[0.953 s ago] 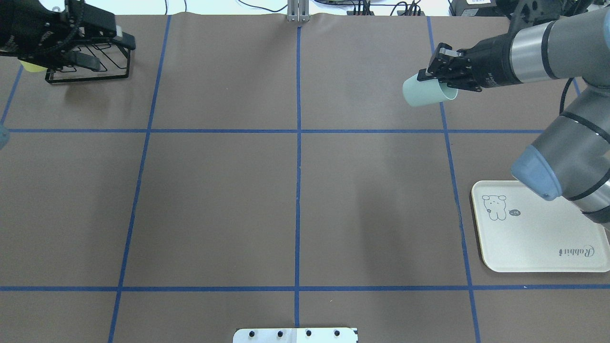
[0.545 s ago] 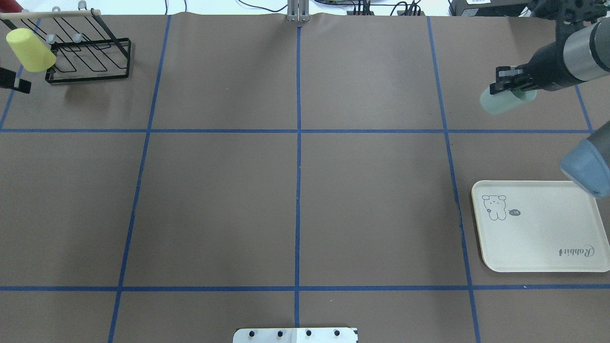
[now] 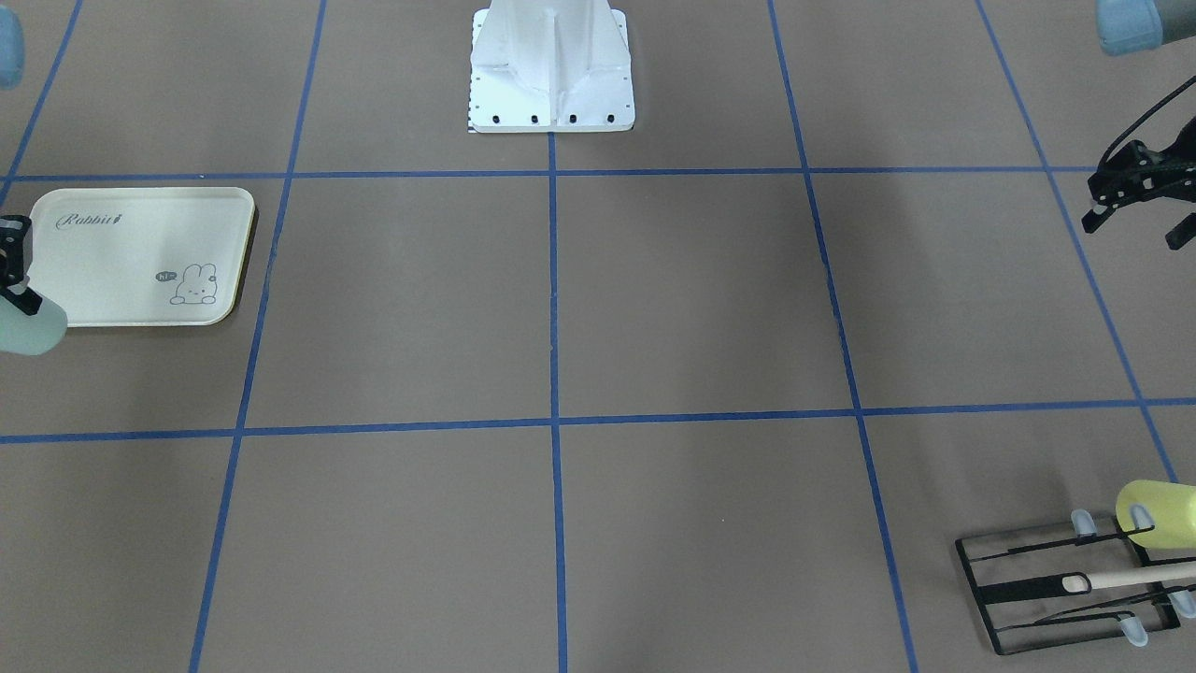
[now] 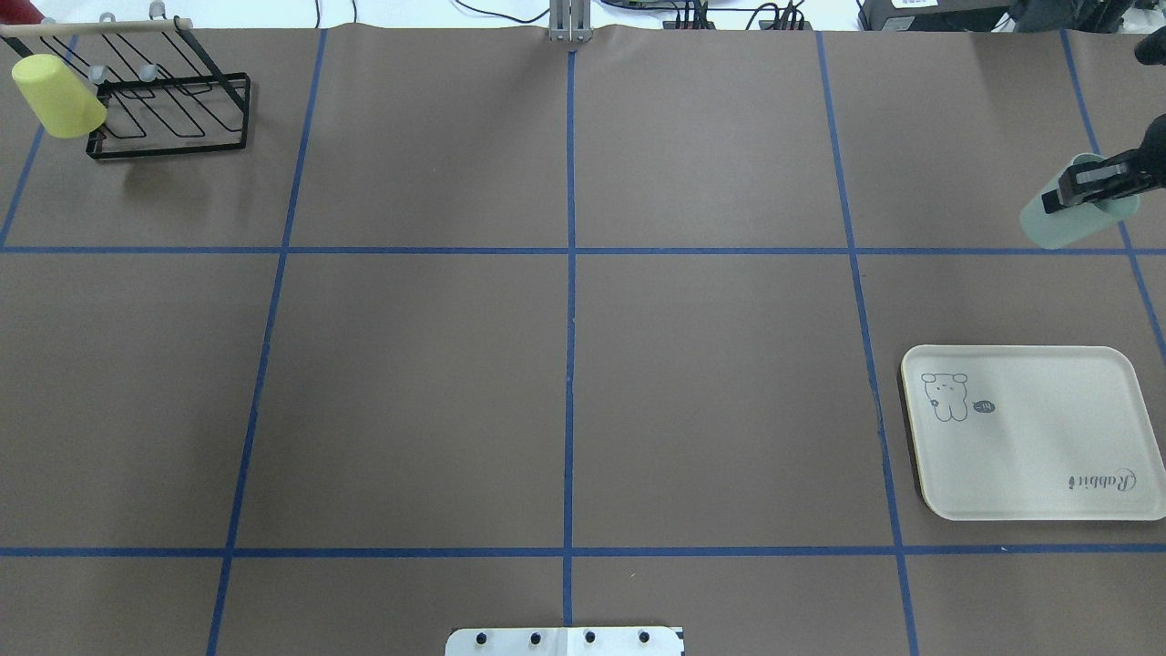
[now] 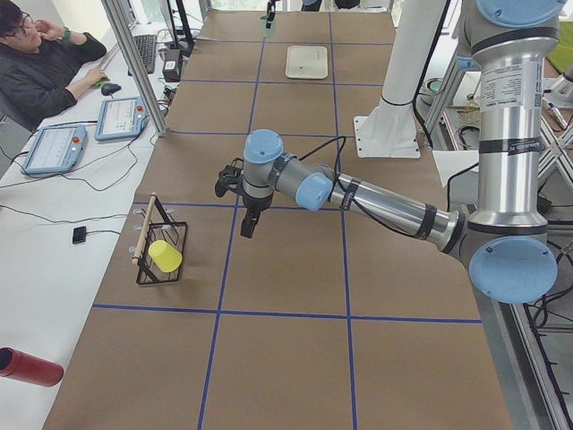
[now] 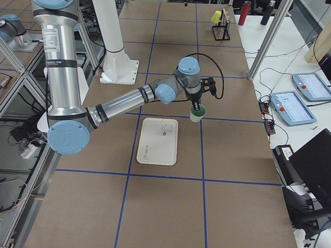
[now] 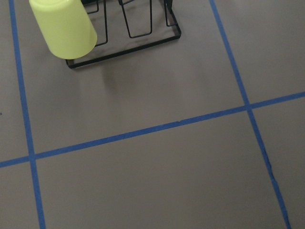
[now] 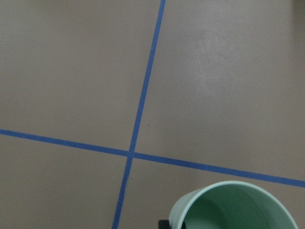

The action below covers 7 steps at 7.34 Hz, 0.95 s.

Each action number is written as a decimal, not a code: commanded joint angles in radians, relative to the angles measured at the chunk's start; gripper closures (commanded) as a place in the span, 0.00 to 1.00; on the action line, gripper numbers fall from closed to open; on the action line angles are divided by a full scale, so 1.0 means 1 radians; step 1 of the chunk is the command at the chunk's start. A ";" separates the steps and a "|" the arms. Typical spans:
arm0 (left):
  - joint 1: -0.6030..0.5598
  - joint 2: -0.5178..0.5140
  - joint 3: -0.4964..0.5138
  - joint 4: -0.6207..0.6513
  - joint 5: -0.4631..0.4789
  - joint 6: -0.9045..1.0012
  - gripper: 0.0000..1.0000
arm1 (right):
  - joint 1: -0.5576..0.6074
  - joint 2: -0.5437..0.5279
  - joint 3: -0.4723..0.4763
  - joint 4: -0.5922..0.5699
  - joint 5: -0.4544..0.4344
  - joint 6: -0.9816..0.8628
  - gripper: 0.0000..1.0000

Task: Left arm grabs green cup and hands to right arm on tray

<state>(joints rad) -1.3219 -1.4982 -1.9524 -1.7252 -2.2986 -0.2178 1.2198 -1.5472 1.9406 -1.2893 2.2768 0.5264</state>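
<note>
I need to set the green cup down with my right gripper on the cream tray [image 3: 156, 257] beside the bunny drawing.
My right gripper [image 4: 1090, 189] is shut on the rim of the green cup [image 4: 1066, 221], one finger inside and one outside. It holds the cup tilted above the table, beyond the tray's far edge. The cup also shows in the front view [image 3: 28, 324], the right side view [image 6: 197, 113] and the right wrist view [image 8: 233, 207]. The cream tray [image 4: 1029, 456] lies bare at the right, also in the front view [image 3: 121, 280]. My left gripper [image 3: 1133, 229] hangs open and empty above the table, out of the overhead view.
A yellow cup [image 4: 56, 84] hangs on the black wire rack [image 4: 173, 109] at the far left corner, also in the left wrist view [image 7: 64, 31]. The white robot base plate [image 3: 551, 93] stands at the table's near edge.
My right gripper has carried the green cup to the right, toward the table's right edge. My left arm has drawn back from the rack and left the overhead view.
</note>
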 commanded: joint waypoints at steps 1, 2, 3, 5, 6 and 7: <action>-0.045 0.030 0.006 0.049 -0.007 0.138 0.00 | 0.020 -0.118 0.033 0.007 0.010 -0.089 1.00; -0.049 0.045 0.006 0.047 -0.010 0.138 0.00 | 0.018 -0.178 0.055 0.007 -0.012 -0.098 1.00; -0.051 0.064 0.007 0.047 -0.004 0.138 0.00 | 0.008 -0.221 0.082 0.007 -0.026 -0.097 1.00; -0.051 0.101 0.036 0.049 -0.007 0.130 0.00 | -0.035 -0.267 0.109 0.025 -0.063 -0.085 1.00; -0.051 0.104 0.049 0.052 -0.013 0.112 0.00 | -0.055 -0.293 0.107 0.069 -0.080 -0.073 1.00; -0.049 0.102 0.064 0.053 -0.036 0.095 0.00 | -0.080 -0.315 0.107 0.134 -0.089 -0.027 1.00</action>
<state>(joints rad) -1.3728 -1.3989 -1.9067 -1.6744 -2.3153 -0.1034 1.1690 -1.8318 2.0452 -1.2214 2.2050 0.4598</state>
